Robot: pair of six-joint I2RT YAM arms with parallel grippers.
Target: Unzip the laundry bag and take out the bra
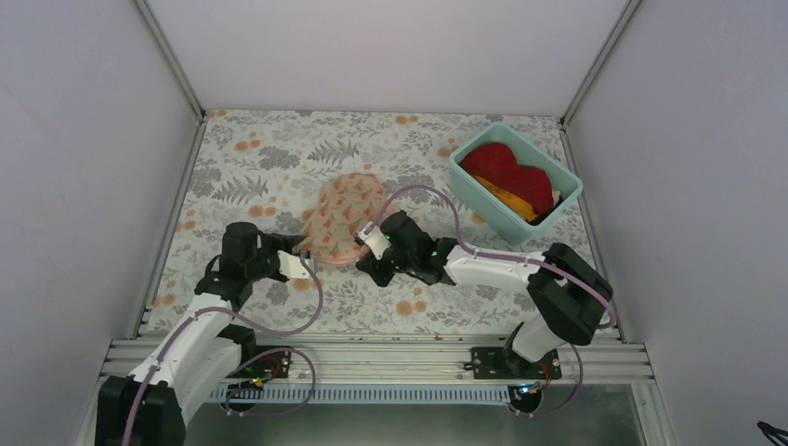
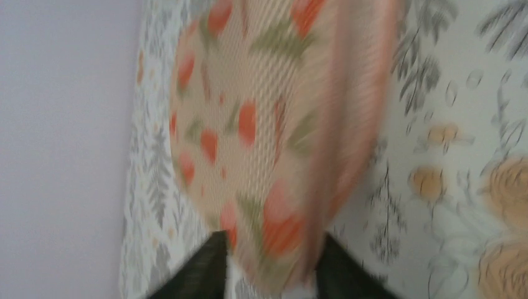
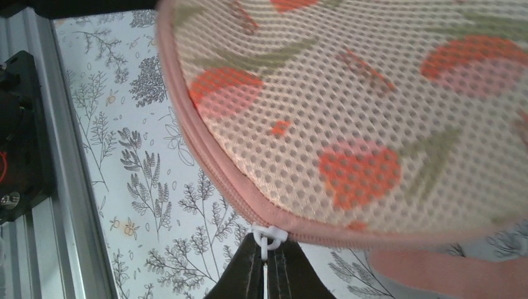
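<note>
I should open my left gripper and grip more of the laundry bag's edge (image 2: 316, 215) before pulling the zipper pull, because it holds only the end of the laundry bag.
The laundry bag (image 1: 345, 217), a peach-pink mesh pouch with red-orange flowers, lies mid-table. My left gripper (image 1: 299, 266) is at its near-left end; in the blurred left wrist view the bag's end (image 2: 274, 156) sits between my two dark fingers (image 2: 199, 268), which are partly open. My right gripper (image 1: 370, 238) is at the bag's near-right edge. In the right wrist view the bag (image 3: 373, 112) fills the upper right of the frame and my fingers (image 3: 249, 274) are shut on the white zipper pull (image 3: 269, 237). The bra is hidden.
A teal plastic tub (image 1: 514, 181) with red and orange cloths stands at the back right. White walls enclose the floral table cover (image 1: 260, 158). The aluminium rail (image 1: 372, 358) with both arm bases runs along the near edge.
</note>
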